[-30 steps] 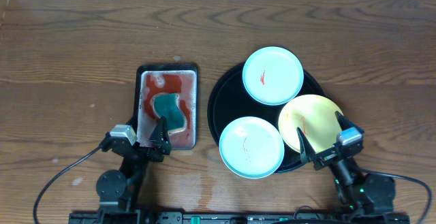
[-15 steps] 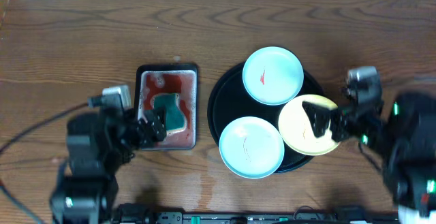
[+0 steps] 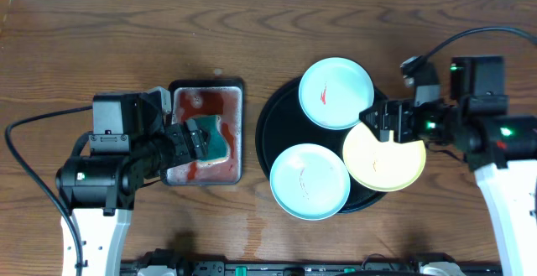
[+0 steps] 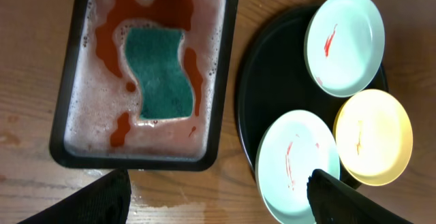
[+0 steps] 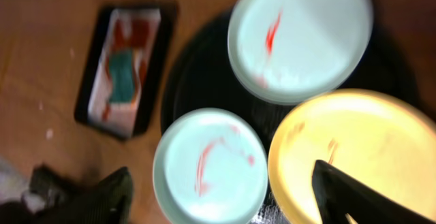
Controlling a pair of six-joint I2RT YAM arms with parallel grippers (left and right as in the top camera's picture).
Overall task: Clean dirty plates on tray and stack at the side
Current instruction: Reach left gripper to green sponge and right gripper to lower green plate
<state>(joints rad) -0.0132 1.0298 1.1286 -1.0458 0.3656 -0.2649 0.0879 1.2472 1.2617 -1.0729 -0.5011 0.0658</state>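
Note:
The robot's left gripper should next go down to the green sponge's middle [image 3: 216, 144] [image 4: 162, 84] in the rectangular tray and close there, because the plates need cleaning.
The round black tray [image 3: 270, 133] holds three plates with thin red streaks: a mint plate [image 3: 336, 93] at the back, a mint plate [image 3: 310, 181] at the front overhanging the rim, and a yellow plate [image 3: 384, 160] at the right. My left gripper [image 3: 191, 140] is open and empty, above the rectangular tray next to the sponge. My right gripper [image 3: 383, 125] is open and empty, above the yellow plate's far edge. The left wrist view shows the tray [image 4: 272, 81], both mint plates [image 4: 344, 33] [image 4: 296, 166] and the yellow plate [image 4: 373, 137]. The blurred right wrist view shows them too [image 5: 300, 37] [image 5: 210, 166] [image 5: 354, 149].
A rectangular black tray [image 3: 207, 83] of reddish soapy water holds a green sponge [image 3: 215, 140], also in the left wrist view [image 4: 158, 74]. A wet patch [image 4: 197, 200] lies on the wood in front of it. Cables trail from both arms.
Both arms rose from the table's front edge and moved inward. The left gripper now hangs over the soapy tray, the right over the yellow plate. The plates have not moved.

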